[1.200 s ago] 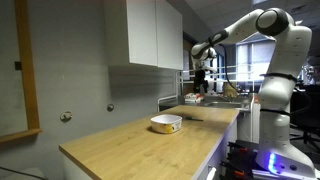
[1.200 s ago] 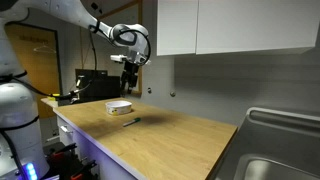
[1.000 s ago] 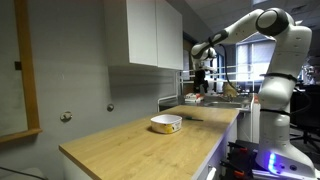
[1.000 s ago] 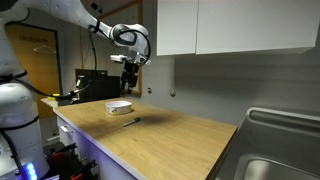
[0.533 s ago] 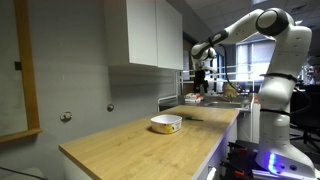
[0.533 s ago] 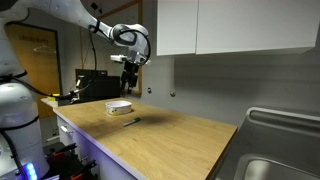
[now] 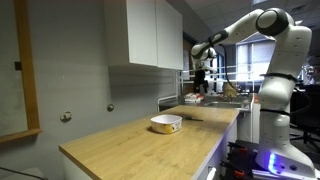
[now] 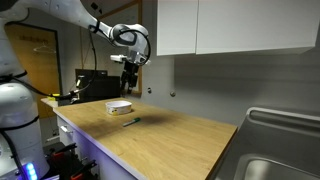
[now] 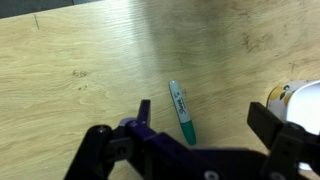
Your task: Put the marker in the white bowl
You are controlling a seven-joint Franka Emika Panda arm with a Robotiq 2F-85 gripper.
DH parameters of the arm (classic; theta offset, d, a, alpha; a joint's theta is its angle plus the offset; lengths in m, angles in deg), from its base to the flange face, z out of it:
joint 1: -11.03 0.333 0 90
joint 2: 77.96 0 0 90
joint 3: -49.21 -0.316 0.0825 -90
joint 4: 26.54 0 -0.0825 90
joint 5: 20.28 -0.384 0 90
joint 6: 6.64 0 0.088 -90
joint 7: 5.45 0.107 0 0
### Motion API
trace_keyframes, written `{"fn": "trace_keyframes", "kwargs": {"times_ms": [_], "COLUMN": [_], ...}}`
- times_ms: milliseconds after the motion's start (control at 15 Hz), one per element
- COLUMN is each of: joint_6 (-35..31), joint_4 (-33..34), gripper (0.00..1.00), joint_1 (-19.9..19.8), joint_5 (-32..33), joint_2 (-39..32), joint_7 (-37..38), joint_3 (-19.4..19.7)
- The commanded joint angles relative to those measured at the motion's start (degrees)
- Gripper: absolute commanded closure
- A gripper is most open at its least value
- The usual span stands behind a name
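I should lower my gripper to the green-capped marker next and then take hold of the marker's body (image 7: 192,119) (image 9: 182,114) close to its green cap.
A green-capped marker (image 9: 182,113) lies flat on the wooden counter; it is a small dark streak in an exterior view (image 8: 130,122). The white bowl (image 7: 166,123) with a yellowish pattern on its outer sides sits on the counter, also seen in the other exterior view (image 8: 120,106), and its edge shows at the right of the wrist view (image 9: 298,103). My gripper (image 9: 205,117) hangs high above the counter, open and empty, its fingers either side of the marker in the wrist view. It shows in both exterior views (image 7: 201,82) (image 8: 128,80).
White wall cabinets (image 8: 215,25) hang above the counter. A steel sink (image 8: 280,150) lies at the counter's far end. Cluttered desks and equipment (image 7: 215,95) stand beyond the counter. The wall (image 7: 120,95) runs along the counter's back edge.
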Motion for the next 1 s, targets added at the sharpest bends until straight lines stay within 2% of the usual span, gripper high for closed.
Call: {"fn": "trace_keyframes", "kwargs": {"times_ms": [0, 933], "joint_6": [-0.8, -6.3], "joint_4": [0.3, -3.0], "gripper": [0.00, 0.00], "joint_1": [-0.7, 1.2], "joint_5": [0.9, 13.0], "joint_2": [-1.3, -14.3], "joint_7": [0.1, 1.5], "joint_3": [-1.1, -6.0]}}
